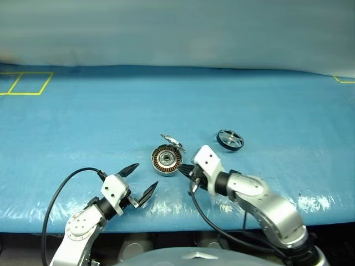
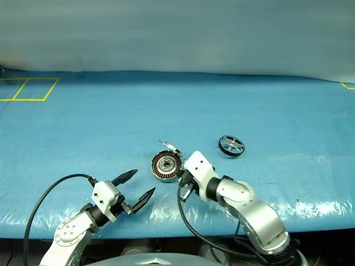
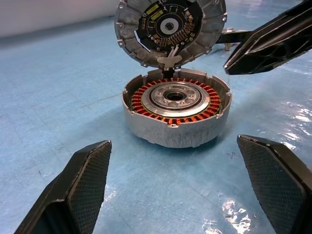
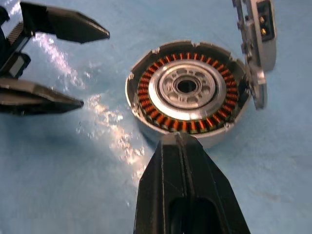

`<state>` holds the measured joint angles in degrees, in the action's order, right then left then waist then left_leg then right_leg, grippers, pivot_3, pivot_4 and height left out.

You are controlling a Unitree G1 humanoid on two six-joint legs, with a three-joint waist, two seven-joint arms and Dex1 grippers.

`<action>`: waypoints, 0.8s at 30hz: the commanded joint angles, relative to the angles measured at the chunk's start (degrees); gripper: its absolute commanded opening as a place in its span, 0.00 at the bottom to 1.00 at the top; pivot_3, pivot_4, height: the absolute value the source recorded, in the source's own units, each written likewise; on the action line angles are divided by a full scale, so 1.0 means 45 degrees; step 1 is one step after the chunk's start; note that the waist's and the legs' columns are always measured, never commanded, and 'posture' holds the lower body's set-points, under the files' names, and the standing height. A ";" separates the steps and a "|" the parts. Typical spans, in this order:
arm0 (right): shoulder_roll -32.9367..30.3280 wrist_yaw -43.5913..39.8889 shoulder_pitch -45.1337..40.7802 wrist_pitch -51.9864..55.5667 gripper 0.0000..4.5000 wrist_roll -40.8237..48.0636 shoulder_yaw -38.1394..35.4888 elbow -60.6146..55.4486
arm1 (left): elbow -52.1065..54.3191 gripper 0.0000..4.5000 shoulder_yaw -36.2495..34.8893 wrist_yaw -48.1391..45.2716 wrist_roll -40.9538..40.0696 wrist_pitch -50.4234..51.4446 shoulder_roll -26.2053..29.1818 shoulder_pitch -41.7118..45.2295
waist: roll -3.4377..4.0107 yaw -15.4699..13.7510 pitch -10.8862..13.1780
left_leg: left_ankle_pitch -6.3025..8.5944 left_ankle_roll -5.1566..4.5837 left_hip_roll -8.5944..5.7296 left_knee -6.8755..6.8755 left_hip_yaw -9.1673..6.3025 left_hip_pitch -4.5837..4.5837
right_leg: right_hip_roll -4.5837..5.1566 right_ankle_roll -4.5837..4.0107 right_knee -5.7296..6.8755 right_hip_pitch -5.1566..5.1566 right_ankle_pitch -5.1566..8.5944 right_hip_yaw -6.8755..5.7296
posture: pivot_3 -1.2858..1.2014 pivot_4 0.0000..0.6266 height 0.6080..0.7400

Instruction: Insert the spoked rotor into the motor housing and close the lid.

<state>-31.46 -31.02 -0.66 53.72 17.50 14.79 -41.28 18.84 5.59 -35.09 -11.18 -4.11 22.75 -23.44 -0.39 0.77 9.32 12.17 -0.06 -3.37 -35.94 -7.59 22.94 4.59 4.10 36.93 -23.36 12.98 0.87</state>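
Observation:
The motor housing's rim has my right gripper at it, shut and empty, so the gripper will back away, open and grab the spoked rotor (image 1: 231, 139) by its hub first.
The motor housing (image 1: 166, 160) sits on the blue table, its copper windings and central bearing (image 3: 175, 96) exposed. Its hinged lid (image 3: 170, 29) stands open, tilted up at the far rim. The spoked rotor (image 1: 229, 139), a dark little wheel, lies flat on the table to the right of the housing and a bit farther back. My left gripper (image 1: 145, 176) is open, just short of the housing on its near left side, holding nothing. My right gripper (image 4: 178, 139) is shut and empty, its tip at the housing's near right rim; whether it touches, I cannot tell.
The blue sheet (image 1: 83, 127) covers the whole table, with its front edge just under my arms. Yellow tape squares (image 1: 28, 83) mark the far left and a yellow corner (image 1: 345, 80) the far right. Black cables (image 1: 61, 191) hang from both wrists.

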 commanded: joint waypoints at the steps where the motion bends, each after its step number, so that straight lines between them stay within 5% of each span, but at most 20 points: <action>1: -0.1094 -0.0196 0.0036 0.0738 0.00 0.0236 -0.1562 -0.0229 | 0.0102 1.00 0.0123 -0.0127 -0.0086 -0.0001 0.0041 0.0078 | 0.0000 -0.0017 0.0000 | 0.0000 0.0000 0.0001 -0.0002 0.0004 0.0002 | 0.0000 0.0003 0.0002 0.0005 -0.0002 0.0001 | 0.52 0.24 1.00; 13: 0.0405 0.2141 -0.2086 0.3276 0.00 0.0568 -0.5337 0.1298 | -0.0016 1.00 0.0189 -0.0212 -0.0112 0.0004 -0.0010 0.0203 | 0.0001 -0.0039 -0.0001 | -0.0001 -0.0003 0.0001 0.0004 0.0012 0.0028 | -0.0003 0.0004 0.0001 0.0029 -0.0006 0.0002 | 0.52 0.24 1.00; 16: 0.1055 0.2671 -0.2618 0.3651 0.13 0.0573 -0.5622 0.1423 | -0.0005 1.00 0.0196 -0.0202 -0.0102 0.0005 -0.0031 0.0174 | 0.0003 -0.0030 -0.0002 | -0.0002 -0.0005 0.0001 0.0006 0.0012 0.0047 | -0.0003 0.0002 0.0002 0.0008 -0.0008 0.0002 | 0.52 0.24 1.00; 22: 0.1531 0.3842 -0.3285 0.3624 0.58 -0.0170 -0.5299 0.2537 | -0.0033 1.00 0.0274 -0.0178 -0.0055 0.0012 -0.0095 0.0264 | 0.0009 -0.0030 -0.0005 | -0.0004 -0.0008 -0.0003 0.0001 0.0016 0.0065 | -0.0002 -0.0003 0.0000 -0.0012 -0.0016 0.0002 | 0.52 0.24 1.00; 24: 0.1575 0.4001 -0.3475 0.3508 0.58 -0.0280 -0.5300 0.2983 | -0.0049 1.00 0.0300 -0.0173 -0.0041 0.0014 -0.0113 0.0304 | 0.0014 -0.0029 -0.0007 | -0.0004 -0.0008 -0.0004 0.0001 0.0019 0.0067 | -0.0002 -0.0010 0.0001 -0.0014 -0.0021 0.0002 | 0.52 0.24 1.00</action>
<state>-24.50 -13.86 -14.99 70.55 16.99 -8.78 -28.00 18.10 6.37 -35.97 -11.23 -3.87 22.54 -22.22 -0.32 0.64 9.29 12.15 -0.10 -3.39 -35.93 -7.51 23.24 4.58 4.05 36.93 -23.42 12.89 0.88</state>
